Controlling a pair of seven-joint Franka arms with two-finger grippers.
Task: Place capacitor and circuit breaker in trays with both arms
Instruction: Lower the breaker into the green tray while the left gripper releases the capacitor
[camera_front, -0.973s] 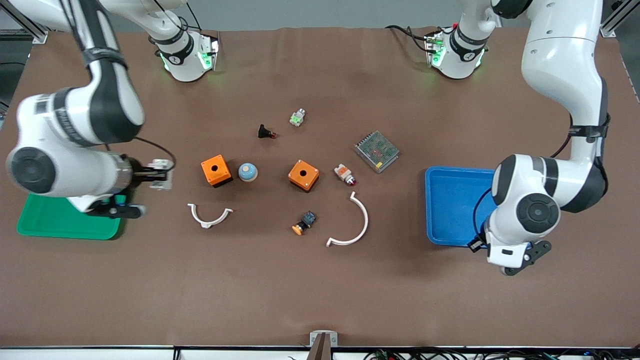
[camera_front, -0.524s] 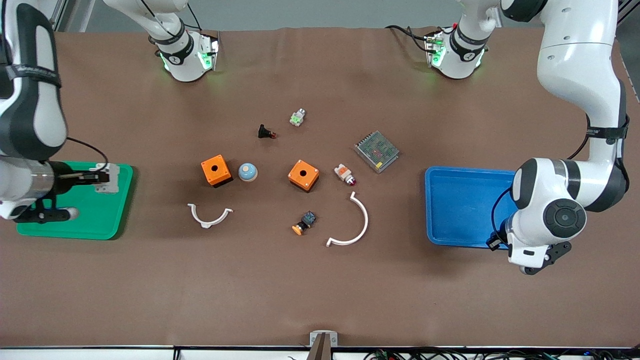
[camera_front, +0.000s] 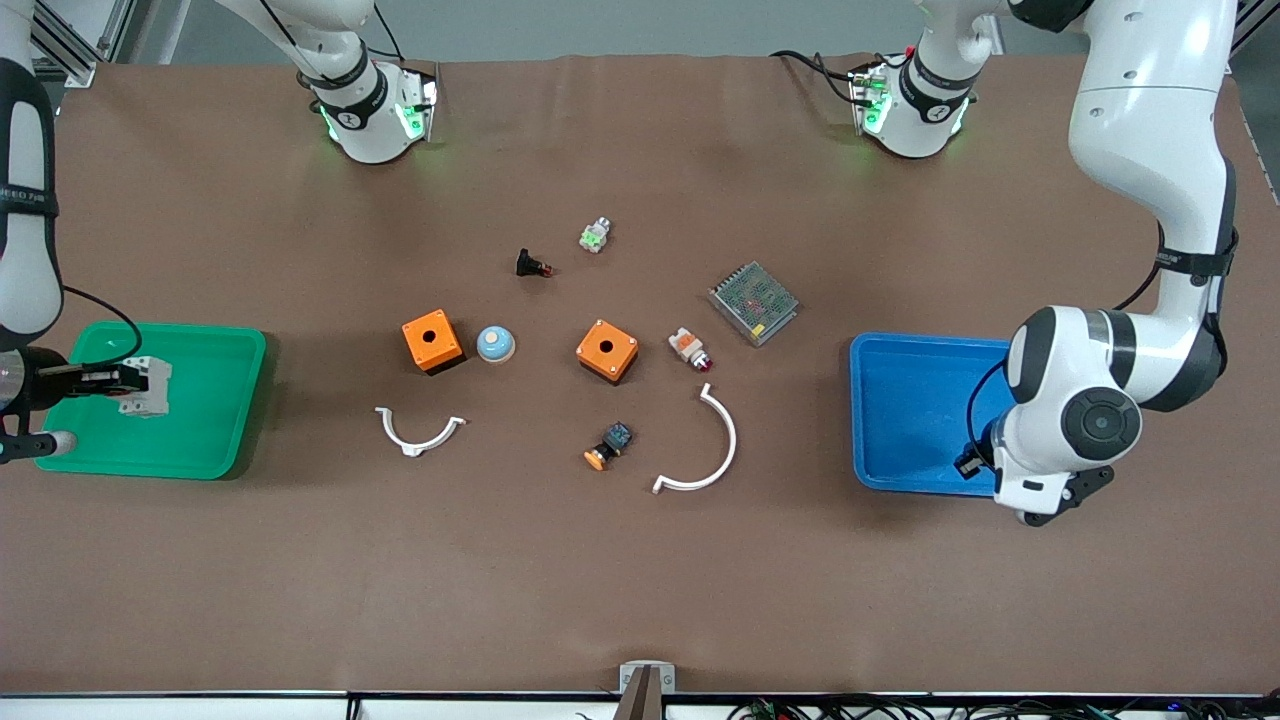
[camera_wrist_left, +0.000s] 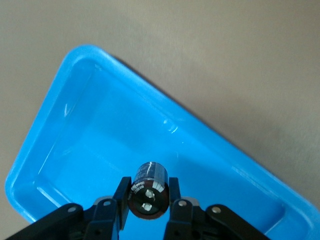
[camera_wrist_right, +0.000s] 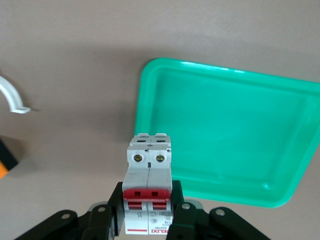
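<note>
I will have my left gripper let go of the capacitor close to the middle of the blue tray's bottom (camera_front: 949, 408) (camera_wrist_left: 156, 207). The capacitor is held over that tray now.
My right gripper (camera_wrist_right: 148, 202) is shut on the light-grey circuit breaker (camera_wrist_right: 149, 160), whose red toggles face the wrist camera. In the front view the circuit breaker (camera_front: 150, 387) hangs over the green tray (camera_front: 215, 440) at the right arm's end of the table. My left gripper (camera_wrist_left: 147, 195) is shut on the capacitor (camera_wrist_left: 150, 177), a small black cylinder with its silvery end toward the camera, held over the blue tray (camera_wrist_left: 75, 125). In the front view the left hand (camera_front: 1040, 480) covers the blue tray's (camera_front: 905, 400) corner, and the capacitor is hidden there.
Mid-table lie two orange boxes (camera_front: 432, 341) (camera_front: 607, 350), a blue dome button (camera_front: 495, 344), two white curved clamps (camera_front: 420, 432) (camera_front: 705, 445), a grey meshed unit (camera_front: 754, 302), a black push-button (camera_front: 532, 265), an orange-capped button (camera_front: 607, 446) and a white-and-orange part (camera_front: 690, 349).
My right gripper has carried the circuit breaker from beside the green tray to over it. My left hand swung out and back, still at the blue tray's corner.
</note>
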